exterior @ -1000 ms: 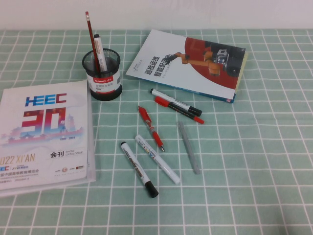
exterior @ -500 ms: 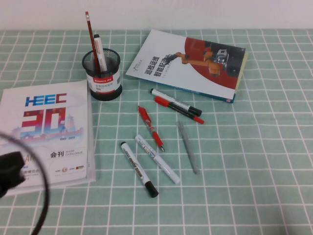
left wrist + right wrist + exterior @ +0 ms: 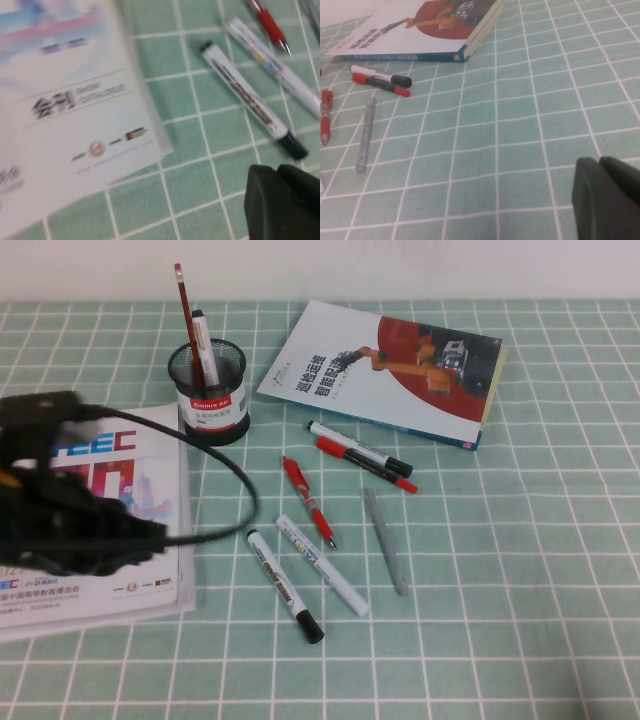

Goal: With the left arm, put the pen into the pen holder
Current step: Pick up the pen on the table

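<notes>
My left gripper grips the black-capped pen next at the middle of its white body point(image 3: 276, 576) point(image 3: 244, 92), so the black cap stays free.
The pen point(image 3: 284, 585) is a thick white marker with black lettering and a black cap, lying on the green checked cloth near the front; it also shows in the left wrist view point(image 3: 250, 97). The pen holder point(image 3: 208, 395) is a black mesh cup at the back left, holding a red pencil and another pen. My left gripper point(image 3: 148, 535) hovers over the booklet, left of the pen, with its fingers point(image 3: 265, 200) together and empty. My right gripper point(image 3: 599, 165) shows only in its wrist view, shut and empty over bare cloth.
A white HEEC booklet point(image 3: 150, 585) lies under the left arm. An all-white marker point(image 3: 322, 565), a red pen point(image 3: 308, 500), a grey pen point(image 3: 386, 540) and a white-and-red pair point(image 3: 360, 455) lie beside the pen. A book point(image 3: 390, 365) lies at the back.
The left arm has come into view from the lower left and moved up and right over the booklet, toward the pens. Nothing on the table has moved.
</notes>
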Controlling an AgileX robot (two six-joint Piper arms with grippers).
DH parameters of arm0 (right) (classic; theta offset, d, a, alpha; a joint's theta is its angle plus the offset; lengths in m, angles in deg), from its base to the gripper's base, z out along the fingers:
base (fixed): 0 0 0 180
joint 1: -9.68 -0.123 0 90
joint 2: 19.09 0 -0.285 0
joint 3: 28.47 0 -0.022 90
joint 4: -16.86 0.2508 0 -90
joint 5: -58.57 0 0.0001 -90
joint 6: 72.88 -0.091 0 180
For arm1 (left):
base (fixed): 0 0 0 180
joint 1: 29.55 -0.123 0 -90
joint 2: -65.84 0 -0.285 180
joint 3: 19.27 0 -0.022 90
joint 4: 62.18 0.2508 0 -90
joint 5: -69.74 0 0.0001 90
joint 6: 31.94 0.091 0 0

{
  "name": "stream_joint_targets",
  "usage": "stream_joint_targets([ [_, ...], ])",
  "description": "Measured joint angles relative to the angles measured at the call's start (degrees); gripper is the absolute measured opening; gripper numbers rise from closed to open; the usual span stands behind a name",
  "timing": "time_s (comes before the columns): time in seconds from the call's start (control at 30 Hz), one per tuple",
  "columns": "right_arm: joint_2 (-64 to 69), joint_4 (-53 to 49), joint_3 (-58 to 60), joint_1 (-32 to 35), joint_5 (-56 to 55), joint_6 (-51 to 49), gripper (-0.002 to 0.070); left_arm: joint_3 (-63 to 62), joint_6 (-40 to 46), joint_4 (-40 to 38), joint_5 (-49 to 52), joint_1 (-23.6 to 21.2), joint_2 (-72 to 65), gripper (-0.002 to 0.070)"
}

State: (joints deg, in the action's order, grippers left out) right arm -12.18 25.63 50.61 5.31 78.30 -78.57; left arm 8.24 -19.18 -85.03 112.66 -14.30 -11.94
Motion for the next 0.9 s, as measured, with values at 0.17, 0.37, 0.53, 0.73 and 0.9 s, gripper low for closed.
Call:
stream_joint_targets([
  [0.17, 0.00, 0.00, 0.00, 0.00, 0.00, 0.00, -0.0020, -6.15, 17.98, 0.00, 5.87, 4.65, -7.38, 0.0000],
  [0.37, 0.00, 0.00, 0.00, 0.00, 0.00, 0.00, -0.0020, -13.85, 37.52, -0.34, 11.62, 7.09, -15.03, 0.0000],
  [0.53, 0.00, 0.00, 0.00, 0.00, 0.00, 0.00, -0.0020, -19.19, 57.66, -0.34, 17.63, 9.80, -19.75, 0.0000],
  [0.73, 0.00, 0.00, 0.00, 0.00, 0.00, 0.00, -0.0020, -25.24, 71.54, 2.23, 22.48, 13.05, -25.68, 0.0000],
  [0.9, 0.00, 0.00, 0.00, 0.00, 0.00, 0.00, -0.0020, -29.78, 74.50, 9.91, 24.77, 16.32, -31.86, 0.0000],
])
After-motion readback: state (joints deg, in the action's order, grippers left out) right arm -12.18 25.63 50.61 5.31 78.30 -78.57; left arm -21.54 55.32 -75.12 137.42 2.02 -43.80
